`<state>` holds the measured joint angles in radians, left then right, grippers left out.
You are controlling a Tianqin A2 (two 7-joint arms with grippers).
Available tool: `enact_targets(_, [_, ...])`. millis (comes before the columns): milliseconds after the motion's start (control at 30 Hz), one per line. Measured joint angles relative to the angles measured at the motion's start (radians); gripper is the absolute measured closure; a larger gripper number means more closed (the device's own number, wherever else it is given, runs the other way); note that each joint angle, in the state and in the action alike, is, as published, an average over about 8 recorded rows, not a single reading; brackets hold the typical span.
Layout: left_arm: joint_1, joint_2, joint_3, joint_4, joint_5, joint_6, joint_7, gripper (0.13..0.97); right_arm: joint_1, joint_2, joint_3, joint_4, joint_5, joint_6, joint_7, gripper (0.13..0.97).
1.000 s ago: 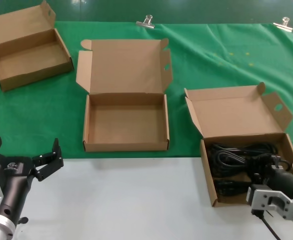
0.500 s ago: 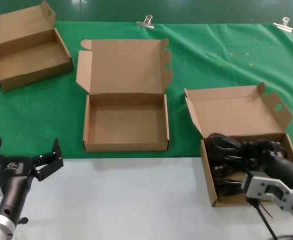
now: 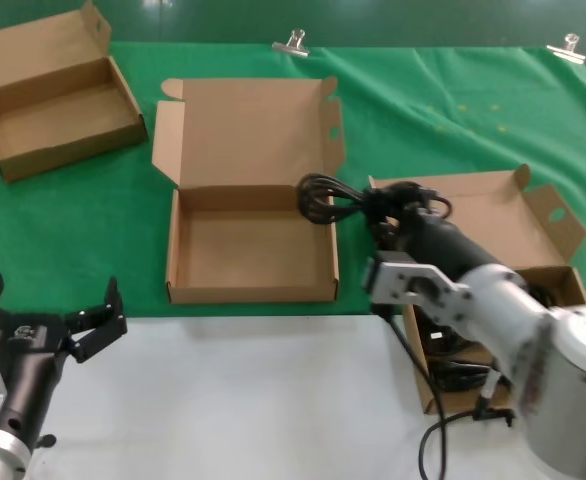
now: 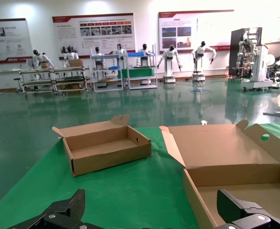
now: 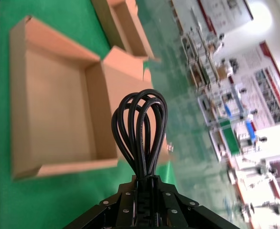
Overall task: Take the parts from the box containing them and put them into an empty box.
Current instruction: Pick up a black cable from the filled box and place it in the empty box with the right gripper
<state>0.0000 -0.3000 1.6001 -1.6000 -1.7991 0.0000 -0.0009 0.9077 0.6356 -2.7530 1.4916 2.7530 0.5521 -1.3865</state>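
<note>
The robot's right gripper needs to put the black coiled cable bundle down inside the middle box (image 3: 277, 278) (image 5: 49, 124), close to the near side of that box.
My right gripper (image 3: 385, 214) is shut on a black coiled cable bundle (image 3: 331, 198) and holds it in the air over the right rim of the empty box (image 3: 252, 290), the shallow middle box with the tall lid. In the right wrist view the cable's loops (image 5: 139, 129) stick out past the gripper (image 5: 145, 183), above that box's tray (image 5: 54, 102). The box containing the parts (image 3: 421, 385) stands at the right, partly hidden by my right arm, with more black cables (image 3: 455, 372) inside. My left gripper (image 3: 51, 318) is open and empty at the near left, over the white table.
A third open cardboard box (image 3: 13, 165) sits at the far left on the green mat; it also shows in the left wrist view (image 4: 106, 155). Two metal clips (image 3: 293, 43) hold the mat's far edge. My right arm's cable (image 3: 435, 440) hangs over the white table front.
My right gripper has lifted a cable bundle out of the right box and carried it left to the middle box's right rim. The left arm has not moved.
</note>
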Motion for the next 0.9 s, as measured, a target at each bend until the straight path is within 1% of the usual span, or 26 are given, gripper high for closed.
enact_targets(133, [0.0,0.0,0.0,0.0,0.0,0.0,0.0,0.132,0.053,-0.137,0.0,-0.175,0.0,-0.085,-0.042,0.884])
enact_targets(333, [0.0,0.0,0.0,0.0,0.0,0.0,0.0,0.132,0.119,-0.338,0.0,-0.481,0.0,-0.234,-0.081,0.884])
enact_targets(467, [0.0,0.0,0.0,0.0,0.0,0.0,0.0,0.132,0.154,-0.447,0.0,-0.682,-0.003,-0.335,-0.09,0.884])
enact_targets(533, [0.0,0.0,0.0,0.0,0.0,0.0,0.0,0.132,0.17,-0.493,0.0,-0.778,-0.023,-0.391,-0.073,0.884])
enact_targets(600, [0.0,0.0,0.0,0.0,0.0,0.0,0.0,0.132,0.185,-0.533,0.0,-0.869,-0.064,-0.454,-0.034,0.884])
enact_targets(667, [0.0,0.0,0.0,0.0,0.0,0.0,0.0,0.132,0.2,-0.566,0.0,-0.952,-0.13,-0.522,0.032,0.884])
enact_targets(800, [0.0,0.0,0.0,0.0,0.0,0.0,0.0,0.132,0.224,-0.608,0.0,-1.074,-0.307,-0.651,0.208,0.885])
enact_targets(900, [0.0,0.0,0.0,0.0,0.0,0.0,0.0,0.132,0.236,-0.623,0.0,-1.126,-0.444,-0.722,0.344,0.885])
